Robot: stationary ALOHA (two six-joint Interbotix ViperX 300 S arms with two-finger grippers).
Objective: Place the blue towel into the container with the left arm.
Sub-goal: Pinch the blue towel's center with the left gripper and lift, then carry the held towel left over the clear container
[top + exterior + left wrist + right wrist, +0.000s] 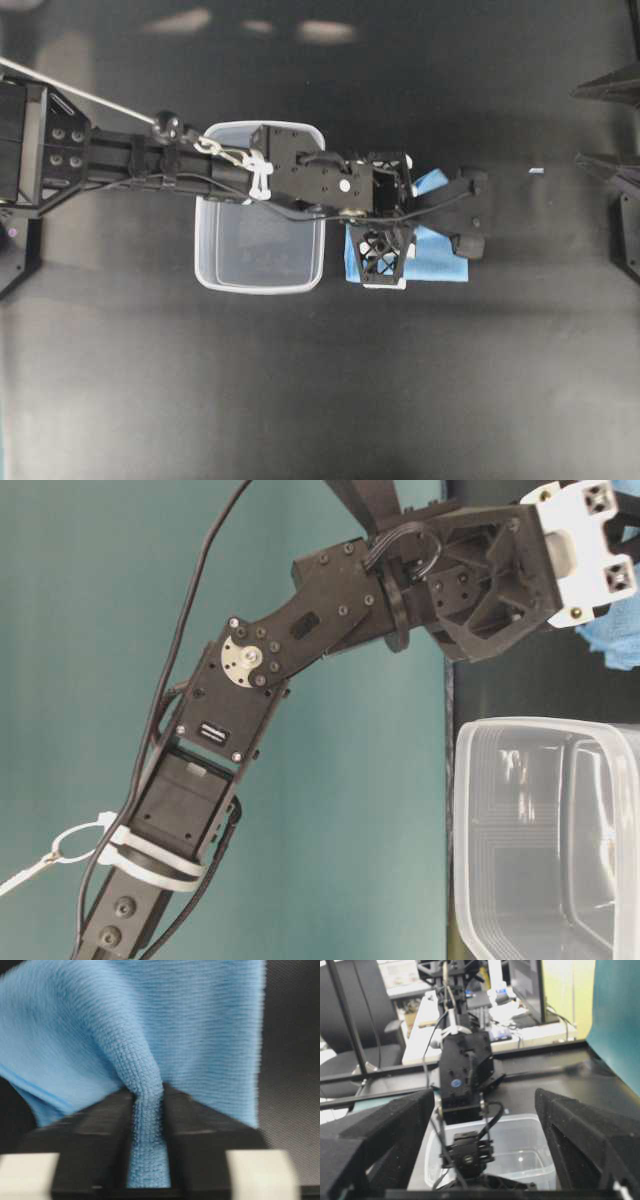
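Note:
The robot's left gripper will release the blue towel across the middle of the clear container's bottom (266,200).
The blue towel (432,262) lies on the black table just right of the container (258,285), a clear tub standing open with nothing in it. My left gripper (385,262) reaches over the tub and points down onto the towel. In the left wrist view, the left gripper (148,1125) is shut on a pinched-up ridge of the towel (190,1025), which rises in folds around the black fingers. At the far right edge my right gripper (592,125) stands open, holding nothing. From its wrist view the right gripper (484,1097) faces the container (535,1132) and the left arm (465,1080).
The left arm (260,680) stretches above the tub (540,830), with a cable and white clips along it. A tiny light scrap (536,171) lies on the table right of the towel. Desks and monitors stand beyond the table's far edge.

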